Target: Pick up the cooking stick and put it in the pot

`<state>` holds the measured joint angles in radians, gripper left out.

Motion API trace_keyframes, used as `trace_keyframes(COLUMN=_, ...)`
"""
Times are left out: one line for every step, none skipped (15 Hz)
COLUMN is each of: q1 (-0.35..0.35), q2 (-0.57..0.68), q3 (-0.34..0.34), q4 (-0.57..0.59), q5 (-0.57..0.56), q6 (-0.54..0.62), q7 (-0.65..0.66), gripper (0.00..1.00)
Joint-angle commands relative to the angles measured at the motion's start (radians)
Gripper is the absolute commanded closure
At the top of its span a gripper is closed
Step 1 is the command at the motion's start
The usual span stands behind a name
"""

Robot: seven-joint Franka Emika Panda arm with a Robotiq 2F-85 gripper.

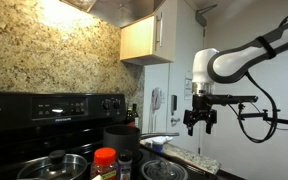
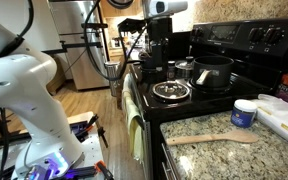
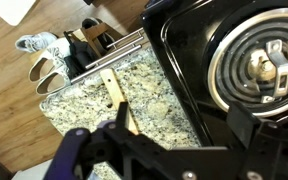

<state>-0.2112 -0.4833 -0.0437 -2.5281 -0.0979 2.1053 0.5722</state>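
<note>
I need to next lower my gripper to the middle of the cooking stick [image 1: 191, 158] [image 3: 121, 101] that is on the granite counter, and I need to close it there.
The cooking stick [image 3: 111, 85] is a pale wooden stick lying flat on the granite counter [image 3: 159, 95] beside the stove. It also shows in an exterior view [image 2: 209, 138]. My gripper [image 3: 179, 120] is open and empty. It hangs well above the counter, and its left finger covers the stick's lower end in the wrist view. In an exterior view the gripper [image 1: 199, 128] hangs over the counter's edge [image 1: 196, 160]. The dark pot [image 2: 212, 72] stands on a back burner and shows in both exterior views [image 1: 121, 135]. It is out of the wrist view.
A steel pan with a glass lid [image 2: 171, 92] sits on the back burner away from the counter. A white-lidded jar [image 2: 244, 112] stands on the counter behind the stick. An orange-lidded bottle [image 1: 104, 160] is close to the camera. Shoes [image 3: 39, 60] lie on the floor.
</note>
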Motion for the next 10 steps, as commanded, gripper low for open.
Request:
trace_keyframes(q1=-0.013, q2=0.0, q3=0.012, q4=0.002, q5=0.007, q6=-0.002, q7=-0.006, gripper=0.0)
trace_keyframes(q1=-0.013, q2=0.0, q3=0.012, q4=0.002, q5=0.007, q6=-0.002, q7=-0.006, gripper=0.0)
trace_keyframes(q1=-0.007, q2=0.01, q3=0.012, q4=-0.005, q5=-0.005, q6=0.018, q7=-0.033, gripper=0.0)
trace_keyframes(q1=-0.002, q2=0.026, q3=-0.002, q4=0.003, q5=0.008, q6=0.007, q7=-0.064, gripper=0.0)
trace_keyframes(q1=-0.013, q2=0.034, q3=-0.006, q4=-0.004, q5=-0.014, q6=0.042, q7=-0.077, gripper=0.0)
trace_keyframes(q1=-0.018, q2=0.045, q3=-0.02, q4=-0.002, q5=-0.012, q6=0.036, q7=-0.105, gripper=0.0)
trace_keyframes(q1=-0.023, q2=0.058, q3=-0.036, q4=-0.005, q5=-0.012, q6=0.048, q7=-0.135, gripper=0.0)
trace_keyframes(q1=-0.031, q2=0.068, q3=-0.05, q4=-0.011, q5=-0.021, q6=0.074, q7=-0.16, gripper=0.0)
trace_keyframes(q1=-0.037, q2=0.08, q3=-0.065, q4=-0.015, q5=-0.028, q6=0.106, q7=-0.193, gripper=0.0)
trace_keyframes(q1=-0.041, q2=0.096, q3=-0.085, q4=-0.014, q5=-0.026, q6=0.138, q7=-0.223, gripper=0.0)
